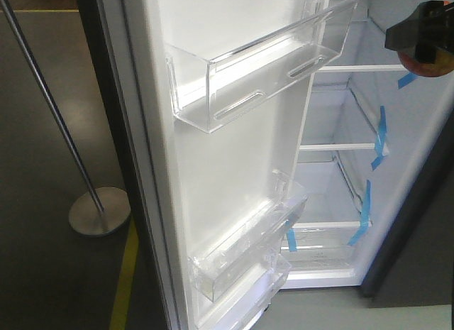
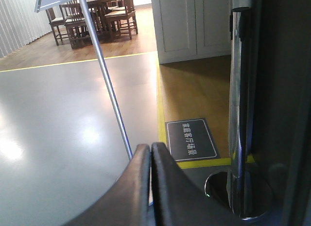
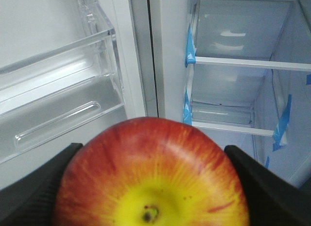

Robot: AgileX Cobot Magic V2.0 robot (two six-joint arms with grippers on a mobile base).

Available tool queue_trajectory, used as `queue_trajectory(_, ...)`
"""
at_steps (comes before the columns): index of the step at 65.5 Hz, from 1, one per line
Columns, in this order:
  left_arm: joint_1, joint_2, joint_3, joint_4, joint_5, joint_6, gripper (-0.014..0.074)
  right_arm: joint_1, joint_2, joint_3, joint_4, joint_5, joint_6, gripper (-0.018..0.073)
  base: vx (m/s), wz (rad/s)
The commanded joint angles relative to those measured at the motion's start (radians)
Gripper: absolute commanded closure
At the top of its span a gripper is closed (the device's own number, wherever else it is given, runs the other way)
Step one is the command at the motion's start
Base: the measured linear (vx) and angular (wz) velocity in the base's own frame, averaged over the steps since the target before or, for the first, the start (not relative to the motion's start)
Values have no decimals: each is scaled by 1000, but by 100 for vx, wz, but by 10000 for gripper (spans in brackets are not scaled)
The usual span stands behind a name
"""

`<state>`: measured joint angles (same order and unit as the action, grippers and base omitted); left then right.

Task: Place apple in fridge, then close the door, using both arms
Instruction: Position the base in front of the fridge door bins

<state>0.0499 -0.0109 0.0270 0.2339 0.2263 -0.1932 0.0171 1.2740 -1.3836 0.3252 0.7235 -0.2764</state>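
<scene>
Next, my right gripper releases the apple in the door's top clear bin (image 1: 296, 31) (image 3: 65, 73), at the end closest to the white shelves.
The apple (image 3: 150, 177), red with a yellow patch round its dimple, fills the bottom of the right wrist view. My right gripper (image 3: 150, 155) is shut on it, with a black finger (image 3: 34, 187) on each side. In the front view the same gripper (image 1: 424, 35) holds the apple (image 1: 429, 66) at the top right, in front of the fridge (image 1: 333, 202) opening. White shelves (image 3: 243, 63) with blue tape lie ahead. The door (image 1: 234, 167) stands open, its clear bins facing me. My left gripper (image 2: 151, 150) is shut on nothing, pointing nearly level across the room away from the fridge.
A metal stand with a round base (image 1: 99, 211) and slanted pole stands left of the door. A yellow floor line (image 1: 124, 273) runs beside it. The left wrist view shows a chrome pole (image 2: 241, 114), a dark floor sign (image 2: 191, 138) and a white cabinet (image 2: 189, 22).
</scene>
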Motion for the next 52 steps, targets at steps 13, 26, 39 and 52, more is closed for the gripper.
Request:
queue_trajectory(13,-4,-16,15,-5,-76,-4,604,-6,-29,-32,13,-75,-9,419,0,0)
queue_trajectory(26,-4,-16,15,-5,-76,-4,604,-6,-29,-32,13,-75,-9,419,0,0)
queue_trajectory(39,-4,-16,15,-5,-76,-4,604,-6,-29,-32,14,-77,-9,419,0,0)
queue_trajectory(52,-4,-16,15,-5,-76,-4,604,-6,-29,-32,73,-117,-10,419,0,0)
